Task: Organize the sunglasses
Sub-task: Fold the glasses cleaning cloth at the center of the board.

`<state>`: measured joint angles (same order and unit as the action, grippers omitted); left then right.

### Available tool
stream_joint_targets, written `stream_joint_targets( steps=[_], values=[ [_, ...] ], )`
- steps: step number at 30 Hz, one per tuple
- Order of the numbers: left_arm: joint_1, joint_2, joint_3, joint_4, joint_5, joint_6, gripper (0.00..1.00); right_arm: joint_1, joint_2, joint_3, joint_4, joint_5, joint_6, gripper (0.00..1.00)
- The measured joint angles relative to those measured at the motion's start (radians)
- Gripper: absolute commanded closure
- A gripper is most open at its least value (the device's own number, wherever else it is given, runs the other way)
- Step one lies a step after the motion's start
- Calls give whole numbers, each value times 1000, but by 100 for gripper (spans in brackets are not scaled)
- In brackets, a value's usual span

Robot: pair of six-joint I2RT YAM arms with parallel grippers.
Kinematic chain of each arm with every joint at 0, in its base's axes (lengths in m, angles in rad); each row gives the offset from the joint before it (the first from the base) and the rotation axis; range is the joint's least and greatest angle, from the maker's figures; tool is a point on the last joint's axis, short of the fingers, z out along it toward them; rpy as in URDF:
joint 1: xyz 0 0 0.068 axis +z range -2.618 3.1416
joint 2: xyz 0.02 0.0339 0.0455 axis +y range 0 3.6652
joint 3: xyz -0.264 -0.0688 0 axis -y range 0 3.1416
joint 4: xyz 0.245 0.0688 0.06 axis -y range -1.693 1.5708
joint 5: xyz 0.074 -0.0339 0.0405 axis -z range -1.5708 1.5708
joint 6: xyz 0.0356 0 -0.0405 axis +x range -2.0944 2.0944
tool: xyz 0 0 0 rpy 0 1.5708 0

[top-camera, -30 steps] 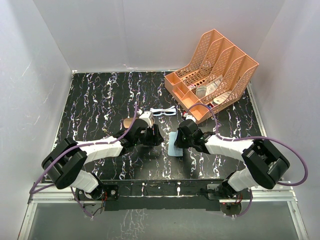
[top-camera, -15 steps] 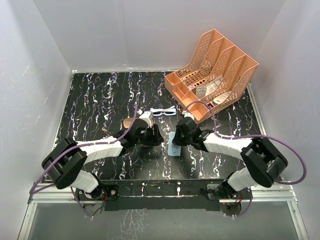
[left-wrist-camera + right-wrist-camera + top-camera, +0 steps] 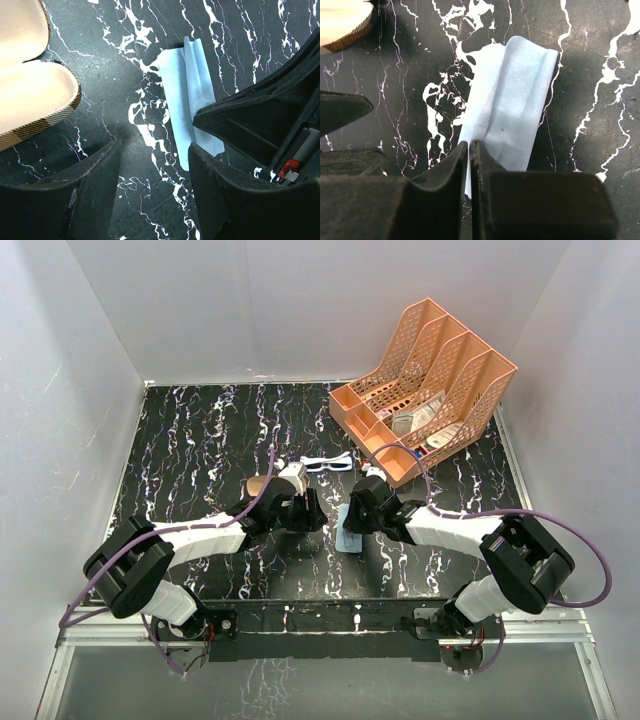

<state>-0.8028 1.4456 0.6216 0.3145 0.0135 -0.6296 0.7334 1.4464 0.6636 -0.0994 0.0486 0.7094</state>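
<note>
My right gripper will smooth the light blue cloth flat towards the lower layer's edge (image 3: 465,129), since the cloth stands in a fold short of that edge.
The sunglasses (image 3: 328,462), thin white frame with dark lenses, lie on the black marbled table behind both grippers, in the top view only. My right gripper (image 3: 469,146) is shut on a fold of the light blue cloth (image 3: 512,110), holding the long side edge of its upper layer; the cloth also shows in the top view (image 3: 347,531) and the left wrist view (image 3: 187,95). My left gripper (image 3: 154,165) is open and empty just above the table, left of the cloth. The open brown plaid case (image 3: 35,95), cream inside, lies at its left and peeks out by the left wrist in the top view (image 3: 257,486).
An orange desk organizer (image 3: 425,390) holding small items stands at the back right, close behind the right arm. White walls enclose the table on three sides. The two grippers are close together at the table's middle.
My right gripper has moved a little left and away from the near edge, drawing the cloth's upper layer with it while the rest stays in place. The left arm has not moved.
</note>
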Motion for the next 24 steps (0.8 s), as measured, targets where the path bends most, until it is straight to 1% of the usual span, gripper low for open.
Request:
stream_joint_targets(
  steps=[1,2,13,18,22,24],
  values=[
    [0,0,0,0,0,0,46,2,0,0,1,-1,1,77],
    [0,0,0,0,0,0,46,5,0,0,1,-2,3,75],
    [0,0,0,0,0,-3,46,32,-5,-5,17,-5,0,76],
    [0,0,0,0,0,-3,46,32,-56,-7,12,11,0,76],
    [0,0,0,0,0,-3,46,32,-97,-7,6,40,-10,88],
    [0,0,0,0,0,-3,46,32,-107,-7,1,63,-24,91]
  ],
)
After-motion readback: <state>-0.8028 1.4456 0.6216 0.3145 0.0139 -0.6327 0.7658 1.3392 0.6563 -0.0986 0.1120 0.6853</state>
